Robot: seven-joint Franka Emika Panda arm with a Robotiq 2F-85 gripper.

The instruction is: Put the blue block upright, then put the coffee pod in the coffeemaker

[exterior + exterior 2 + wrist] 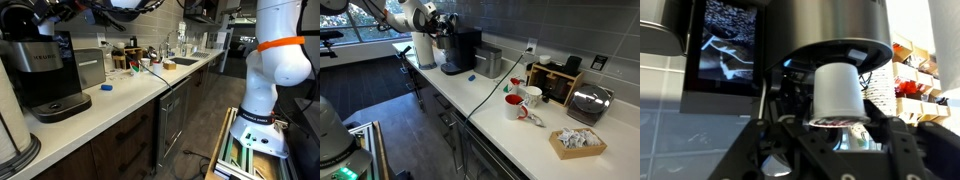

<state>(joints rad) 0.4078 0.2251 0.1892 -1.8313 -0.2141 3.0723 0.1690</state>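
Note:
I will release the white coffee pod in the pod holder inside the black coffeemaker's open head (37,39) (828,69) with my gripper.
The black coffeemaker (45,70) stands at the near end of the counter; it also shows in an exterior view (458,52). My gripper (840,125) is shut on a white coffee pod (837,92), held rim-up right in front of the machine's open silver-and-black head (830,30). In an exterior view my gripper (442,28) hangs at the top of the machine. The small blue block (106,87) sits on the counter just beside the machine, also seen in an exterior view (472,76); whether it stands upright I cannot tell.
A grey metal box (488,62) stands next to the coffeemaker, a paper towel roll (424,50) on its other side. Further along are red and white mugs (515,105), a wooden caddy and a wooden tray (578,142). A sink (185,62) lies far along the counter.

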